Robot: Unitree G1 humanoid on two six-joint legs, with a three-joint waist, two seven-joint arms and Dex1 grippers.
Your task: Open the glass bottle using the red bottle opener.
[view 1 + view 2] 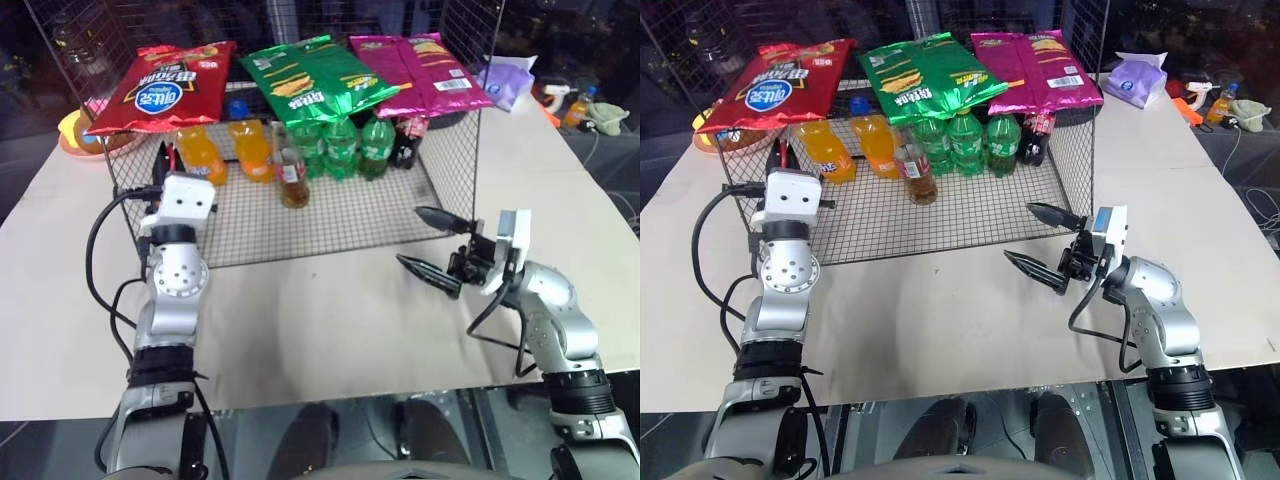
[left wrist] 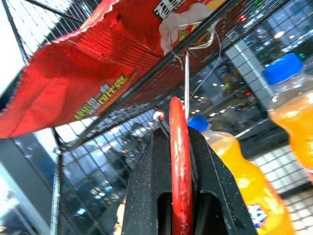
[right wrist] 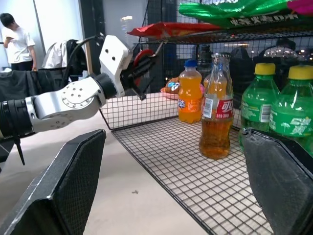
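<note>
Next, my left gripper grabs the red bottle opener lower (image 2: 182, 210) and pulls it off, because the opener's loop hangs on the hook, close to that gripper's fingertips.
The glass bottle (image 1: 292, 180) stands upright on the wire shelf floor (image 1: 340, 215), capped, amber liquid inside and a red label round its middle. At the rack's left corner, well left of the bottle, my left gripper (image 1: 163, 160) is raised and shut on the red bottle opener (image 2: 180, 161), which sticks up edge-on between the fingers. Over the table in front of the rack's right side, my right gripper (image 1: 412, 238) stands wide open and holds nothing. It points left towards the bottle (image 3: 216, 117), which is some way off.
Orange soda bottles (image 1: 203, 152), green bottles (image 1: 340, 148) and a dark bottle (image 1: 405, 142) stand behind the glass bottle. Red (image 1: 165, 85), green (image 1: 315, 75) and pink (image 1: 425, 70) snack bags lie on the rack's top. A person (image 3: 17, 41) stands far off.
</note>
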